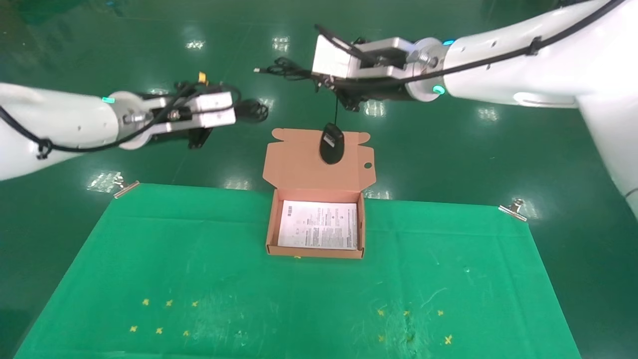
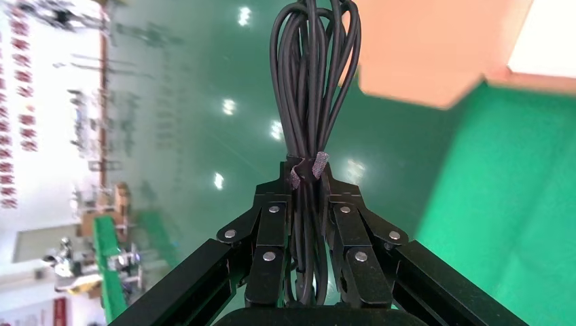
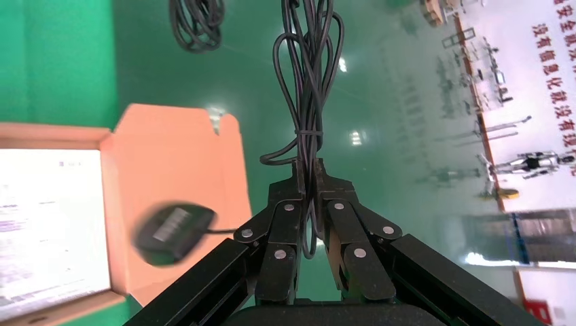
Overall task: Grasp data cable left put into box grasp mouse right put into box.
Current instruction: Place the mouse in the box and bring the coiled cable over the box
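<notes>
I need to use my right gripper to set the mouse down gently so that it rests on the white sheet (image 1: 318, 239) along the front side of the box.
My left gripper (image 1: 239, 107) is shut on the data cable (image 1: 254, 109), held in the air to the left of and behind the box; in the left wrist view the looped bundle (image 2: 312, 81) sticks out past the gripper (image 2: 307, 170). My right gripper (image 1: 321, 82) is shut on the mouse's bundled cord (image 1: 285, 70), high behind the box. The mouse (image 1: 331, 143) dangles on its cord in front of the upright flap lid (image 1: 299, 162). It also shows in the right wrist view (image 3: 173, 231). The box (image 1: 271, 224) stands open with the white sheet (image 1: 319, 225) inside.
A green cloth (image 1: 199, 279) covers the table, clipped at its far corners (image 1: 124, 188) (image 1: 513, 209). Small yellow crosses (image 1: 159, 314) mark the cloth at front left and front right. Shiny green floor lies beyond the table.
</notes>
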You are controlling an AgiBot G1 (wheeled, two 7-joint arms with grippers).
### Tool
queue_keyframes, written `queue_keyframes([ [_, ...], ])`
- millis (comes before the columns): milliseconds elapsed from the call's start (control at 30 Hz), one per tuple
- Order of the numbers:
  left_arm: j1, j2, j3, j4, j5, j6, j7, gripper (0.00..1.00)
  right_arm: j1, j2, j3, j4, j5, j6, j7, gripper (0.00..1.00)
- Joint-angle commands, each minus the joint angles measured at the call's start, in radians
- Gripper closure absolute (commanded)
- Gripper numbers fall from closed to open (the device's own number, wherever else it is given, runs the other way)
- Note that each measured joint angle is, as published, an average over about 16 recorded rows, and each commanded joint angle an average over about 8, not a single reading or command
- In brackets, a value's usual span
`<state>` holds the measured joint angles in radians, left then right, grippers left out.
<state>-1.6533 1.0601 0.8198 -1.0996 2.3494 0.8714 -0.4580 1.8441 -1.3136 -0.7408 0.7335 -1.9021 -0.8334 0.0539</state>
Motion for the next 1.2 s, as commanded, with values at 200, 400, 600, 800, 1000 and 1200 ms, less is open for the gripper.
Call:
queue_keyframes([
  [200,0.012,-0.045,0.001,-0.028,0.057,0.05,-0.052,1.0,-0.023,-0.022,-0.019,-0.026,-0.004,0.017,-0.009,1.0],
  [400,0.02,-0.089,0.0,-0.071,0.12,0.118,-0.122,1.0,-0.055,-0.041,-0.056,-0.058,0.022,0.036,-0.017,1.0],
  [600,0.025,-0.122,-0.003,-0.114,0.178,0.181,-0.188,1.0,-0.103,-0.05,-0.126,-0.039,0.08,0.055,0.006,1.0],
  [800,0.03,-0.129,-0.003,-0.144,0.201,0.204,-0.217,1.0,-0.144,-0.056,-0.224,-0.019,0.146,0.104,0.064,1.0],
  [1000,0.033,-0.13,-0.003,-0.153,0.206,0.209,-0.225,1.0,-0.164,-0.058,-0.325,-0.076,0.213,0.151,0.176,1.0],
  [1200,0.034,-0.13,-0.003,-0.156,0.208,0.21,-0.227,1.0,-0.161,-0.059,-0.409,-0.156,0.261,0.17,0.308,0.96],
])
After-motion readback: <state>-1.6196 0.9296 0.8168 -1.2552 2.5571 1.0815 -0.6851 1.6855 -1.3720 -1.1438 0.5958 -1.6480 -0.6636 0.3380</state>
